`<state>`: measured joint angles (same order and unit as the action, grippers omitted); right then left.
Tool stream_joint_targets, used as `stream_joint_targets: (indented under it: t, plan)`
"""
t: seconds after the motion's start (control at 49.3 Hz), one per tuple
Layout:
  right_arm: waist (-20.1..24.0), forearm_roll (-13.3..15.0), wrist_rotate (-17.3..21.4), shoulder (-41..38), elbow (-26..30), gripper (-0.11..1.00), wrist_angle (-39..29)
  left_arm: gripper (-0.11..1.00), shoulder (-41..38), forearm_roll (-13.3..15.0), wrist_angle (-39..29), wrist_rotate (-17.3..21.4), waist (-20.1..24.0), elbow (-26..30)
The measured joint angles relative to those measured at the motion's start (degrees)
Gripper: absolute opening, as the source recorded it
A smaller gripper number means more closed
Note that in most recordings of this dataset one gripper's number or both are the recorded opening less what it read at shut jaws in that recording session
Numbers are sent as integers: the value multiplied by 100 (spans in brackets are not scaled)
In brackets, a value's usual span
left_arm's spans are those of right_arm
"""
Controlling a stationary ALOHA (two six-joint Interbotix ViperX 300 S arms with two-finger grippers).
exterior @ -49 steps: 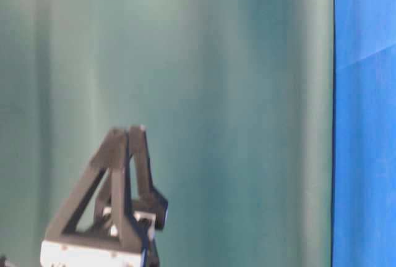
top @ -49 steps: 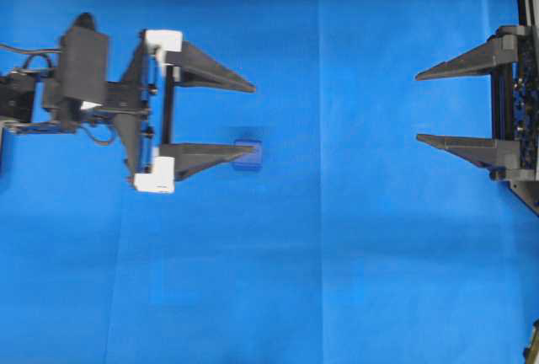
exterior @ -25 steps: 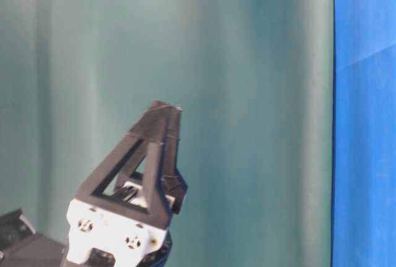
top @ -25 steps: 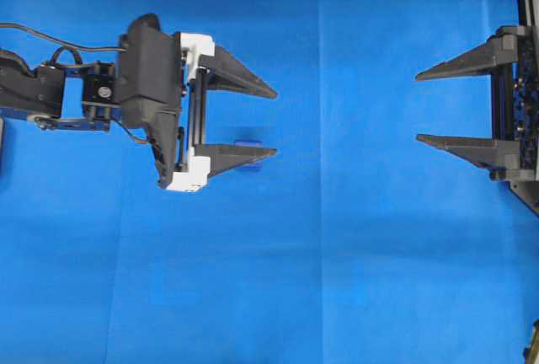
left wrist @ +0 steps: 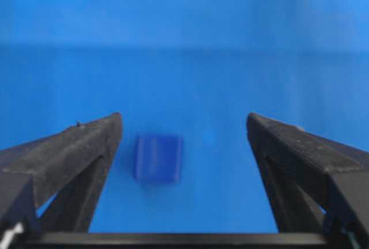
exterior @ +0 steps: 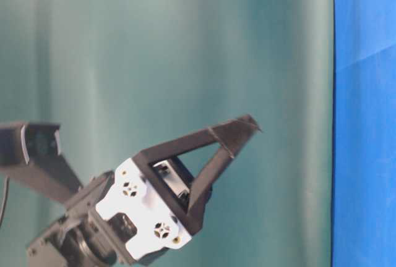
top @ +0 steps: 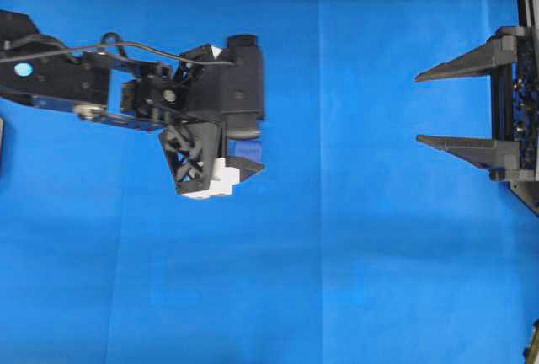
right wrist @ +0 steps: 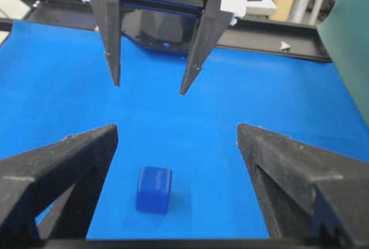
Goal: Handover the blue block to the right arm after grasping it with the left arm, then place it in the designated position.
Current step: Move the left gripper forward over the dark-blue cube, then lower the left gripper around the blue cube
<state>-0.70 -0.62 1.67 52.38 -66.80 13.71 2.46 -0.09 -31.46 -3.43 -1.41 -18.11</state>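
Note:
The block must be lifted for the handover. Next, my left gripper needs to move forward over the blue block (top: 248, 151) (left wrist: 158, 158) and lower around it; only then should it close on the middle of the block, with its fingers pressing on opposite sides.
The blue block (top: 246, 148) lies on the blue cloth, partly covered from above by the left arm (top: 101, 86). My left gripper (top: 259, 138) tilts down over it, open. In the left wrist view the block (left wrist: 158, 158) sits between the wide-apart fingers (left wrist: 86, 145), nearer the left one and touching neither. In the table-level view this gripper (exterior: 250, 123) shows side-on with its white blocks. My right gripper (top: 418, 108) hangs open and empty at the right edge. Its wrist view shows the block (right wrist: 154, 188) ahead on the cloth, and beyond it a white-blocked gripper (right wrist: 150, 86).
A blue cloth (top: 354, 254) with faint fold lines covers the table. A green curtain (exterior: 185, 44) backs the table-level view. A black frame rail (right wrist: 277, 30) runs along the far table edge. A dark object (top: 533, 343) sits at the overhead view's bottom right corner.
The left arm has reached right and pitched its gripper downward, so the block now lies between the open fingers instead of at one fingertip. The right arm has not moved.

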Motion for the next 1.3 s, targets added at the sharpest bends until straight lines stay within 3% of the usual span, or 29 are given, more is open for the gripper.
stream_joint_targets:
  t: [0.183, 0.365, 1.299]
  plan:
    - [0, 0, 0, 0, 0, 98, -53, 92, -316, 0, -1028, -88, -9, 598]
    - [0, 0, 0, 0, 0, 98, -79, 92, -510, 0, -1564, -88, -18, 976]
    - [0, 9, 0, 0, 0, 98, -158, 92, -545, 0, -1617, -105, -9, 1063]
